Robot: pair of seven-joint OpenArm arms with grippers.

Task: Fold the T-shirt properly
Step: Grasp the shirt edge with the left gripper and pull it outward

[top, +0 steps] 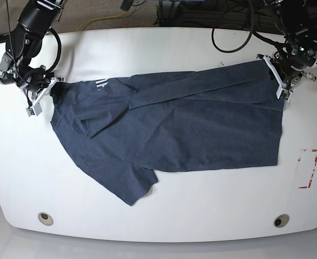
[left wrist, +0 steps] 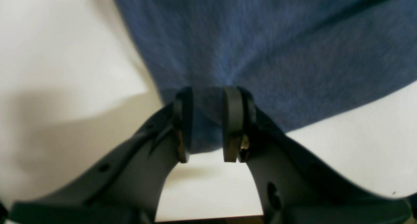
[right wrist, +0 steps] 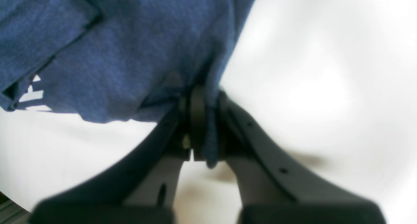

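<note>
Next, I should open my left gripper wider, then close it to pinch a fold there (left wrist: pixel 207 116) before pulling the hem outward, as the T-shirt's near hem corner still lies loose below its nearly shut fingers.
The dark slate-blue T-shirt (top: pixel 190 129) lies spread on the white table (top: pixel 163 48), collar end to the left and hem to the right, with one sleeve (top: pixel 131 183) pointing toward the front edge. Small white lettering (top: pixel 101 82) shows near the collar. My right gripper (top: pixel 47 91) is at the shirt's left end. In the right wrist view it (right wrist: pixel 203 90) is shut on a bunched fold of the T-shirt (right wrist: pixel 114 54). My left gripper (top: pixel 281 81) is at the corner of the hem nearer my base. In the left wrist view its fingers (left wrist: pixel 208 93) are slightly parted, with the T-shirt (left wrist: pixel 260 38) lying flat between them.
A red-outlined rectangle (top: pixel 308 168) is marked on the table right of the hem. Round holes (top: pixel 46 218) (top: pixel 280 220) sit near the front edge. Cables (top: pixel 228 32) lie along the back edge.
</note>
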